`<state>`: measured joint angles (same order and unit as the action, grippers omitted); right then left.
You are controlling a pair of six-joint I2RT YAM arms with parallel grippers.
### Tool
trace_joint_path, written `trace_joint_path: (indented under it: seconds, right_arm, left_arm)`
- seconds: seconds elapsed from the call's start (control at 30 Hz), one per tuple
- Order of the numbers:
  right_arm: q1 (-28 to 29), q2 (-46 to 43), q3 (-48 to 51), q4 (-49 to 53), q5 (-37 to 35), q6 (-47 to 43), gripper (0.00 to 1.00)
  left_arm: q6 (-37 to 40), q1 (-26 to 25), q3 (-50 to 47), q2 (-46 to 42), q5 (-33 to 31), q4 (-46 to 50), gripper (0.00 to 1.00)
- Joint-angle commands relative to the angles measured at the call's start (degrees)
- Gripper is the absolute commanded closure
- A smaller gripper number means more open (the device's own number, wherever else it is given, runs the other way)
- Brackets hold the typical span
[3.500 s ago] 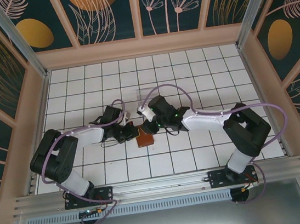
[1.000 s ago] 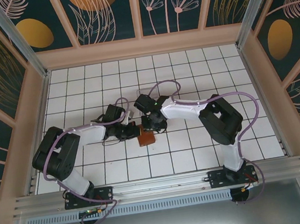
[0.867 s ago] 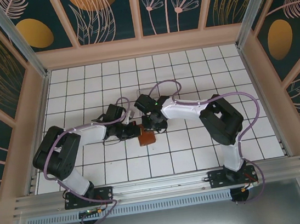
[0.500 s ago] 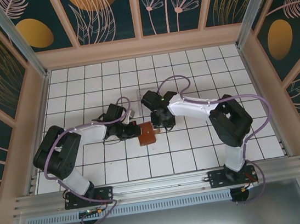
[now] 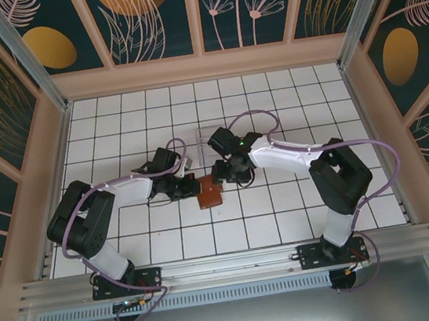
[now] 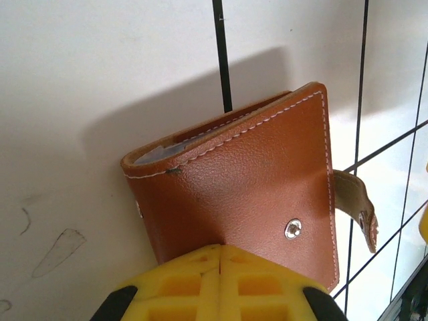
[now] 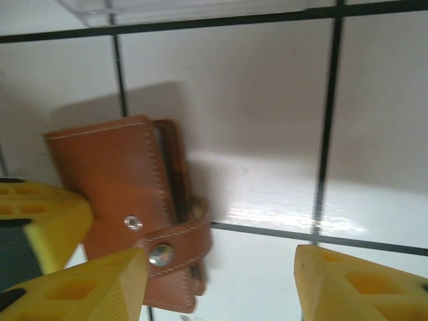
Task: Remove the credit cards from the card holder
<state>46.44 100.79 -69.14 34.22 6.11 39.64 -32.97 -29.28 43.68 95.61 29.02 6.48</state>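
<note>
The card holder is folded over the credit cards and its snap tab is loose. My right gripper should take the snap tab (image 7: pixel 184 244) and pull the cover open.
The card holder (image 5: pixel 209 194), a small brown leather wallet, lies folded on the white tiles, and the credit cards are hidden inside it. In the left wrist view a grey-blue sliver (image 6: pixel 160 150) shows at the card holder's (image 6: pixel 247 180) open end, and its snap tab (image 6: pixel 354 208) hangs loose to the right. My left gripper (image 6: pixel 221 250) is shut, its yellow tips pressed on the near edge. My right gripper (image 7: pixel 219 259) stands open just right of the card holder (image 7: pixel 114 174). One of its fingers (image 7: pixel 100 287) is beside the unsnapped tab (image 7: pixel 175 249). In the top view the two grippers (image 5: pixel 187 186) (image 5: pixel 223 177) flank the holder.
A clear acrylic stand (image 5: pixel 211 134) sits one tile behind the wallet, and its edge (image 7: pixel 200 8) runs along the top of the right wrist view. White tiled floor (image 5: pixel 286 222) spreads all round. Dark walls (image 5: pixel 202 67) with pink frames enclose the work area.
My right gripper has opened wider and drawn back to the right of the wallet, its elbow swinging right. The left gripper has stayed shut on the wallet's edge.
</note>
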Motion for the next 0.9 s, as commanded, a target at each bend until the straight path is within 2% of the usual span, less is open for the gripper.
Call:
trace_joint_path:
  seconds: [0.0, 0.2, 0.37, 0.57, 0.73, 0.87]
  right_arm:
    - [0.0, 1.6, -0.6, -3.6, 3.7, -1.2, 0.38]
    - [0.0, 5.2, -1.5, -2.8, 4.5, -2.5, 0.36]
    - [-0.1, 4.6, -0.1, -1.2, 1.9, -2.4, 0.47]
    - [-0.3, 1.9, 1.1, -0.7, 0.1, -1.3, 0.52]
    - [-0.5, 1.2, 1.1, -0.4, -1.5, -1.3, 0.68]
    - [-0.5, 0.4, 0.9, -1.2, -1.6, -1.8, 0.87]
  left_arm:
    - [1.2, 0.9, -2.5, 3.3, -13.4, 11.0, 1.0]
    - [0.9, 0.9, -2.3, 3.1, -13.2, 11.0, 1.0]
    - [1.1, 1.0, -2.2, 2.9, -13.4, 11.5, 1.0]
    - [1.0, 0.9, -1.9, 3.0, -13.4, 11.6, 1.0]
    - [1.2, 0.9, -1.3, 2.9, -13.7, 12.1, 1.0]
    - [0.9, 0.9, -0.3, 1.1, -13.7, 12.9, 0.98]
